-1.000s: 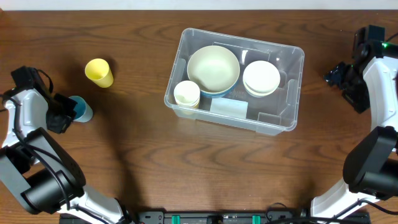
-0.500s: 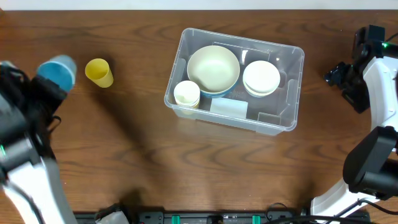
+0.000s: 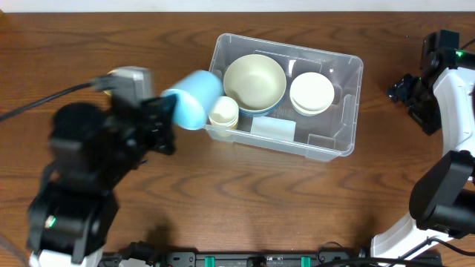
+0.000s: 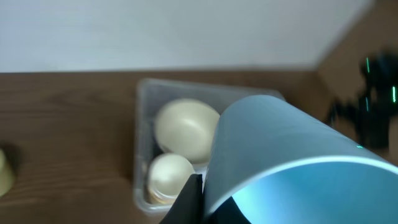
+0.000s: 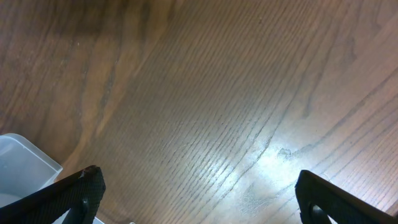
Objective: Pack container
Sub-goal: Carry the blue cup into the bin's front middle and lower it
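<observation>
I should release the light blue cup from my left gripper in the container [image 3: 256, 122], setting it between the small cream cup and the white label.
The container [image 3: 353, 111] is a large clear bin at the table's middle right. It holds a big cream bowl [image 3: 254, 81], stacked white bowls [image 3: 312, 93], a small cream cup [image 3: 223, 111] and a white label [image 3: 273, 127]. My left gripper [image 3: 167, 115] is raised high and shut on a light blue cup [image 3: 191, 99], which hangs by the container's left wall. In the left wrist view the blue cup [image 4: 280, 149] fills the right side, with the container [image 4: 142, 149] to its left, partly behind it. My right gripper [image 3: 406, 89] is open and empty, right of the container.
A yellow cup [image 4: 4, 171] shows at the left edge of the left wrist view; my left arm hides it in the overhead view. The right wrist view shows bare wood between the open fingers [image 5: 202, 199] and a corner of the container [image 5: 22, 163].
My left arm has lifted the blue cup off the table's left side and carried it right, up to the container's left wall. The right arm has not moved.
</observation>
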